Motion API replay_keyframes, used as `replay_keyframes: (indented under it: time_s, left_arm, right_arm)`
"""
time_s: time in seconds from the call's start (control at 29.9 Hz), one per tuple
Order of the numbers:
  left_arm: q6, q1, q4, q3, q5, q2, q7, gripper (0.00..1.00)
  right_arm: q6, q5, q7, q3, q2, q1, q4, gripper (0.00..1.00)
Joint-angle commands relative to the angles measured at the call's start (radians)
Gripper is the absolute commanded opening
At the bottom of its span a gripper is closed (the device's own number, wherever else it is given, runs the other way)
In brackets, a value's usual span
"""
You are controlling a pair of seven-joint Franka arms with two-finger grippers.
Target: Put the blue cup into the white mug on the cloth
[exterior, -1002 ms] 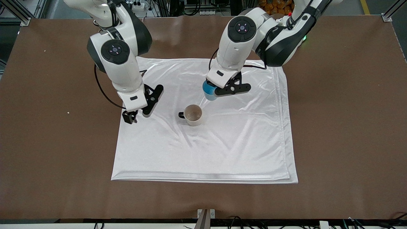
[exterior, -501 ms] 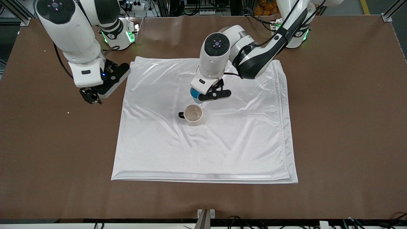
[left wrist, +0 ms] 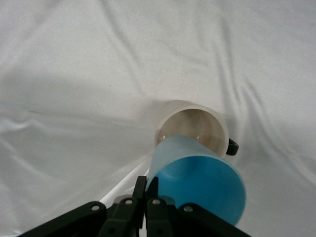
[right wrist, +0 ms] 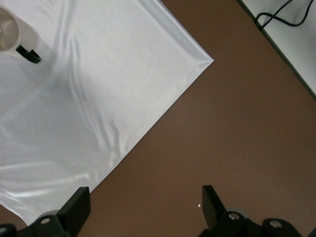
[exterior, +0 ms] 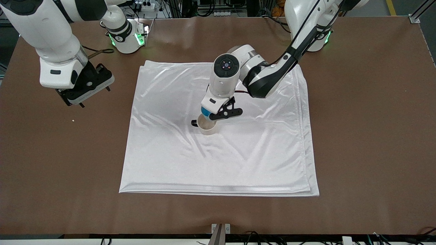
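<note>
The robot's left gripper should release the blue cup inside the opening of the dark-handled white mug (exterior: 207,124) (left wrist: 193,132). The blue cup hangs tilted directly over it now.
The white mug (exterior: 207,128) stands on the cloth (exterior: 238,156), its dark handle toward the right arm's end. Directly over it hangs the blue cup (exterior: 205,111), tilted, its lower end at the mug's mouth. My left gripper (exterior: 209,114) is shut on the cup's wall. In the left wrist view the fingers (left wrist: 141,186) pinch the blue cup (left wrist: 200,182) at its rim, and the cup covers part of the mug (left wrist: 193,127). My right gripper (exterior: 73,101) hangs open over bare table off the cloth, toward the right arm's end. In its wrist view that gripper (right wrist: 145,198) holds nothing.
The brown table (exterior: 368,136) surrounds the cloth on all sides. A small white speck (exterior: 73,120) lies on the table near the right gripper. The right wrist view shows a cloth corner (right wrist: 205,60) and the mug (right wrist: 9,30) off at the picture's edge.
The left gripper has come down with the blue cup from above the cloth to just over the mug. The right arm has swung off the cloth toward its own end of the table.
</note>
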Motion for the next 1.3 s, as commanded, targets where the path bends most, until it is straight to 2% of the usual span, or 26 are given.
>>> replay_keyframes:
  time_s: [0.0,0.37,0.6,0.94,0.97,1.0,1.04,1.07,1.1,1.27]
  left_arm:
    - [-0.003,-0.015,0.055,0.021,0.031,0.014,-0.009,0.0]
    - [0.07,-0.048,0.058,0.024,0.032,0.055,-0.016,0.0]
    - [0.091,-0.098,0.055,0.086,0.032,0.069,-0.012,0.0]
    - [0.091,-0.099,0.052,0.094,0.037,0.082,-0.007,0.0]
    - [0.091,-0.099,0.052,0.094,0.037,0.083,-0.009,0.08]
    - [0.091,-0.098,0.052,0.094,0.037,0.083,-0.007,0.22]
    - [0.091,-0.098,0.052,0.094,0.038,0.083,-0.007,0.4]
    - [0.091,-0.098,0.052,0.096,0.038,0.083,-0.005,0.66]
    - [0.091,-0.098,0.05,0.096,0.04,0.083,-0.005,1.0]
    - [0.097,-0.108,0.052,0.096,0.081,0.074,-0.018,1.0]
  right_arm:
    - [0.005,0.016,0.138,0.011,-0.014,-0.011,-0.022,1.0]
    - [-0.001,0.021,0.294,0.011,-0.002,-0.024,-0.02,1.0]
    - [-0.025,0.024,0.392,0.014,-0.002,-0.018,-0.017,1.0]
    - [-0.051,0.031,0.425,0.012,0.0,-0.041,0.0,1.0]
    - [-0.053,0.034,0.429,0.012,0.001,-0.047,0.004,1.0]
    - [-0.053,0.044,0.432,0.012,0.001,-0.056,0.008,1.0]
    - [-0.056,0.056,0.437,0.012,0.001,-0.065,0.008,1.0]
    - [-0.058,0.065,0.44,0.011,0.001,-0.073,0.011,1.0]
    - [-0.064,0.071,0.443,0.011,0.001,-0.08,0.012,1.0]
    - [-0.074,0.119,0.443,0.011,0.003,-0.143,0.037,1.0]
